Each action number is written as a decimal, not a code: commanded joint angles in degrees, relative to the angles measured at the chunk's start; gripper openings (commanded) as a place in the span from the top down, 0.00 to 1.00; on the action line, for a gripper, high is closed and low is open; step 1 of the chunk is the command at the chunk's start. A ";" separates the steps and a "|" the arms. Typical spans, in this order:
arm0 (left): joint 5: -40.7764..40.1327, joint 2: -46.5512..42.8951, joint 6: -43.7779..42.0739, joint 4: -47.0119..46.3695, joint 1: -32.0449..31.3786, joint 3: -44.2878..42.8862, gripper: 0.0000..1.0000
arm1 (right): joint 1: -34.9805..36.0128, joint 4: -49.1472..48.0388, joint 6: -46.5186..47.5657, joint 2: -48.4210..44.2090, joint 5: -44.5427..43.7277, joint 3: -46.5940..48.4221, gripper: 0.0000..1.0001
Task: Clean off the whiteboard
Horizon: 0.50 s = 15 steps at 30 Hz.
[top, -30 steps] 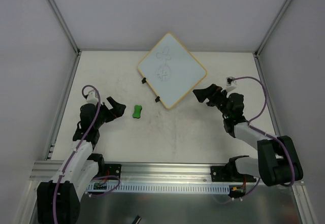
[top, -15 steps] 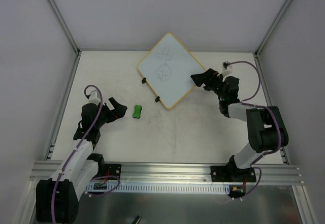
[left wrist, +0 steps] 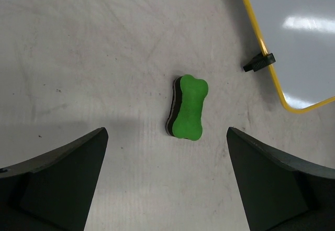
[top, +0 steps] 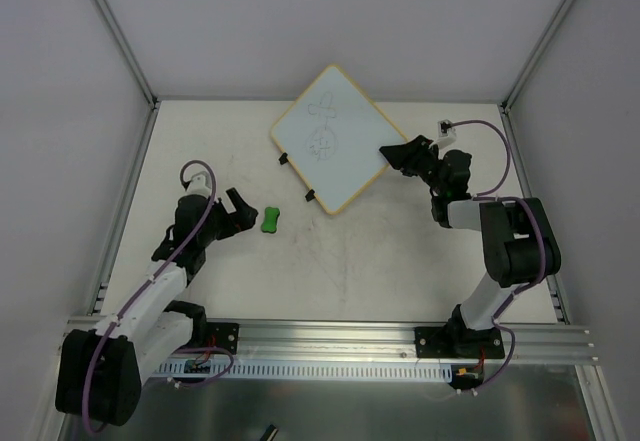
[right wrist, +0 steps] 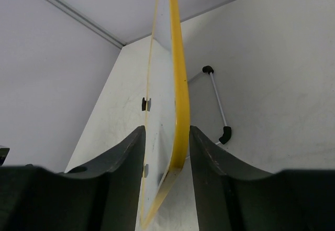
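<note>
My left gripper should go to the green eraser next and close on its narrow middle (top: 270, 220) (left wrist: 189, 108), between the eraser's two wider ends.
The whiteboard (top: 335, 136) lies turned like a diamond at the back of the table, yellow-rimmed, with dark doodles (top: 323, 131) on its face. My right gripper (top: 392, 153) is at its right corner. In the right wrist view both fingers press the board's edge (right wrist: 180, 95) from either side, so the right gripper (right wrist: 166, 152) is shut on it. The green bone-shaped eraser (top: 270, 220) lies flat on the table left of the board. My left gripper (top: 243, 213) stands wide open just short of the eraser (left wrist: 189, 108), with nothing between its fingers (left wrist: 57, 173).
Two small black clips (top: 296, 178) stick out from the board's lower-left edge; one clip (left wrist: 258, 62) shows in the left wrist view. A thin white rod with black ends (right wrist: 219, 105) lies beyond the board. Enclosure walls (top: 130, 71) ring the table.
My right gripper moved up to the board's right corner and closed on its edge. My left arm moved closer to the eraser, its gripper still open.
</note>
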<state>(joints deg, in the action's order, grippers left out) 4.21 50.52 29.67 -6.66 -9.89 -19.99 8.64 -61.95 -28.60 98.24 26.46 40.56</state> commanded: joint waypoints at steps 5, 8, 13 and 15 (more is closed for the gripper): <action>-5.60 6.85 -0.49 3.57 -4.26 -8.39 0.01 | -0.29 -5.11 -0.40 0.11 1.32 2.25 0.67; -6.06 11.59 -1.72 6.39 -5.40 -13.05 0.01 | -0.29 -5.02 -0.40 0.29 1.32 2.25 0.73; -4.38 17.85 -3.74 10.34 -6.89 -19.03 0.01 | -0.21 -5.02 -0.49 0.82 1.49 2.25 0.76; -3.25 20.31 -5.23 10.78 -7.51 -21.04 0.01 | -0.29 -5.02 -0.58 0.90 1.58 2.33 0.78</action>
<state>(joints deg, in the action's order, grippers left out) -0.30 68.64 27.55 1.04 -16.21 -37.21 8.62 -62.83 -29.43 98.89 27.46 40.62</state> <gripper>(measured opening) 0.991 0.234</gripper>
